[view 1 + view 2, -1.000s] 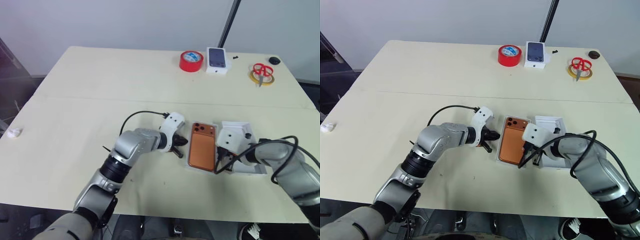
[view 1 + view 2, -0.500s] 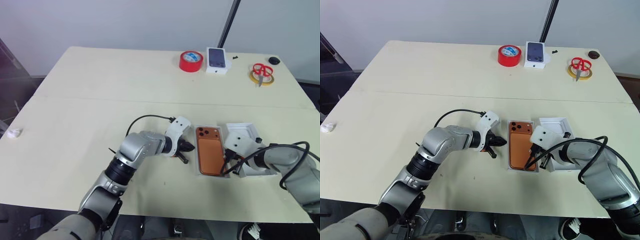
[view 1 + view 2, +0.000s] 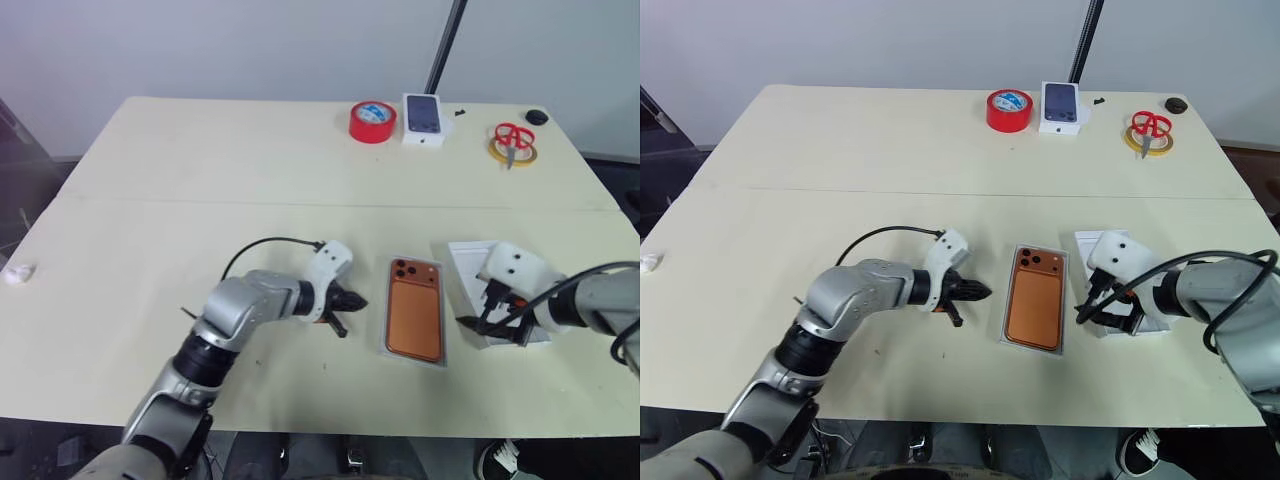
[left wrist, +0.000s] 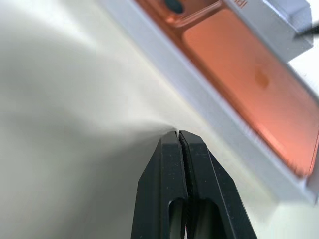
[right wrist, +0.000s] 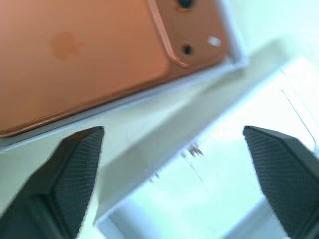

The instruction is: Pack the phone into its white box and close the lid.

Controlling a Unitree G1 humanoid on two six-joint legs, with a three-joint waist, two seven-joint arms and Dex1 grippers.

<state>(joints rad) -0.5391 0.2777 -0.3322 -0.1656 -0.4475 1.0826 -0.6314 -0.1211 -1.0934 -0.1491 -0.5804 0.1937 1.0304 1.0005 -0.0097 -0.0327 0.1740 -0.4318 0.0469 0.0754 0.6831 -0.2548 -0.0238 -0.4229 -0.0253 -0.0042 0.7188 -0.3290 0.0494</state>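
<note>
I can see the white lid lying hollow side up, so next I pinch the lid's edge point(image 3: 463, 288) next to the phone with my right gripper and set the lid down tilted over the phone's box.
The copper-orange phone point(image 3: 415, 320) lies back-up, lenses at the far end, inside the shallow white box point(image 3: 388, 330) at the table's front middle. My left gripper point(image 3: 347, 301) is shut and empty, its tip on the table a short way left of the box; in the left wrist view the left gripper point(image 4: 178, 134) stands apart from the box wall point(image 4: 199, 94). The white lid point(image 3: 470, 268) lies hollow side up just right of the box. My right gripper point(image 3: 492, 328) hangs open over the lid's near part; in the right wrist view the phone point(image 5: 89, 55) lies beyond its fingers point(image 5: 79, 169).
At the table's far edge stand a red tape roll point(image 3: 372, 121), a white box with a dark phone picture point(image 3: 424, 117), red scissors on a yellow ring point(image 3: 510, 143) and a small black knob point(image 3: 537, 116). A crumpled white scrap point(image 3: 14, 272) lies at the left edge.
The right gripper has opened and drawn back right from the box's edge to above the lid. The left gripper has pulled away left from the box. The camera view has also shifted.
</note>
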